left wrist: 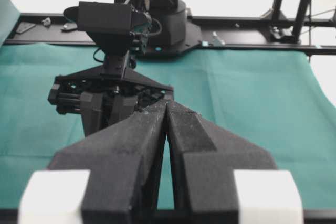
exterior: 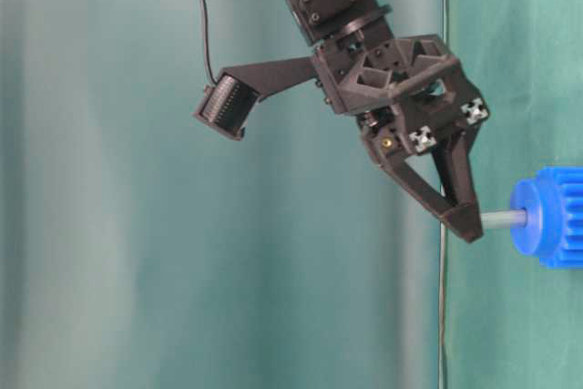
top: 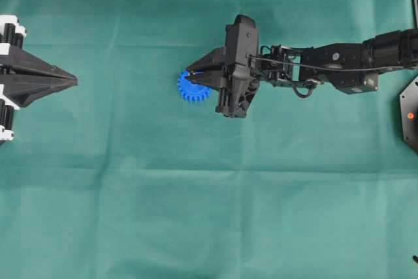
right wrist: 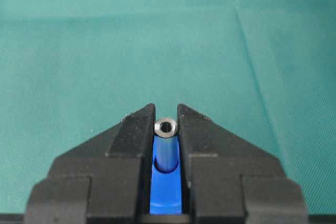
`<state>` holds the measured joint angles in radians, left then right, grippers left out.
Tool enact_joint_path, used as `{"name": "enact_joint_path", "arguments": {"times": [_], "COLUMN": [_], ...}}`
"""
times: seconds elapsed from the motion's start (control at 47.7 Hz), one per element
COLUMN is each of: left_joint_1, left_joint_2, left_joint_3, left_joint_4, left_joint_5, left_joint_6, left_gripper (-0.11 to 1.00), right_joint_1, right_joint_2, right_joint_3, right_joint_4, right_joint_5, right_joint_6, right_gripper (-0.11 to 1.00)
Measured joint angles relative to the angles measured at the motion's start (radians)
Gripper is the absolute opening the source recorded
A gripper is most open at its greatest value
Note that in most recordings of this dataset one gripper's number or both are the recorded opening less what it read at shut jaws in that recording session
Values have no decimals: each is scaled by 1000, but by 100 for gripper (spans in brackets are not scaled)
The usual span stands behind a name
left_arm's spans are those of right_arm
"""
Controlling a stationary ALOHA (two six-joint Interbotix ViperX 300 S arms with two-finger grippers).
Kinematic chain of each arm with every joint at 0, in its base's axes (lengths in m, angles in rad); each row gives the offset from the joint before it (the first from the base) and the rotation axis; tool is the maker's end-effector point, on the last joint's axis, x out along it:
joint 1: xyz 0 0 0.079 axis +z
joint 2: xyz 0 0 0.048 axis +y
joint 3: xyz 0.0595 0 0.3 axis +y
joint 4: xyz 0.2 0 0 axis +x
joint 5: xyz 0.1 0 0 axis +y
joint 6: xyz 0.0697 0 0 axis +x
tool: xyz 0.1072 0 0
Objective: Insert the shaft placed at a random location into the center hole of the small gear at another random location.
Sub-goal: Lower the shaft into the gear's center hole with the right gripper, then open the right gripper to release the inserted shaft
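Note:
I will let go of the silvery rod, now upright in the gear's hole, with my right gripper deep in the center hole of the blue gear's hub (top: pixel 194 80) (right wrist: pixel 166 166).
The blue small gear (top: pixel 191 91) lies flat on the green cloth, partly under my right gripper (top: pixel 189 74). In the right wrist view the silvery shaft (right wrist: pixel 166 127) stands upright between the fingertips, its lower end in the center hole (right wrist: pixel 167 169) of the gear (right wrist: pixel 167 195). The right gripper (right wrist: pixel 166 110) is shut on the shaft. The table-level view shows the shaft (exterior: pixel 501 219) running from the fingertips (exterior: pixel 466 218) into the gear's hub (exterior: pixel 547 216). My left gripper (top: pixel 73 82) is shut and empty at the far left, well away; it also shows in the left wrist view (left wrist: pixel 167 104).
The right arm (top: pixel 339 63) stretches in from the right edge. A black base with a red light (top: pixel 410 115) sits at the right edge. In the left wrist view a black rail (left wrist: pixel 252 38) runs along the cloth's far side.

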<state>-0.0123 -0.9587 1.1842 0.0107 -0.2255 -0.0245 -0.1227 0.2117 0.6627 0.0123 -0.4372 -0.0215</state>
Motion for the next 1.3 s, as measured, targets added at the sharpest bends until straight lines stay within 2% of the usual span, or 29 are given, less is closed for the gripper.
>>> {"name": "enact_joint_path", "arguments": {"times": [1.09,1.3], "left_joint_1": [0,2], "left_joint_2": [0,0], "left_joint_3": [-2,-2], "left_joint_4": [-2,-2], "left_joint_5": [0,0], "left_joint_6": [0,0], "left_gripper": [0,0], "right_joint_1": [0,0], "right_joint_2": [44,44], "right_joint_3": [0,0], "right_joint_4": [2,2], "right_joint_5": [0,0], "right_joint_6": [0,0], "right_gripper": [12,15]}}
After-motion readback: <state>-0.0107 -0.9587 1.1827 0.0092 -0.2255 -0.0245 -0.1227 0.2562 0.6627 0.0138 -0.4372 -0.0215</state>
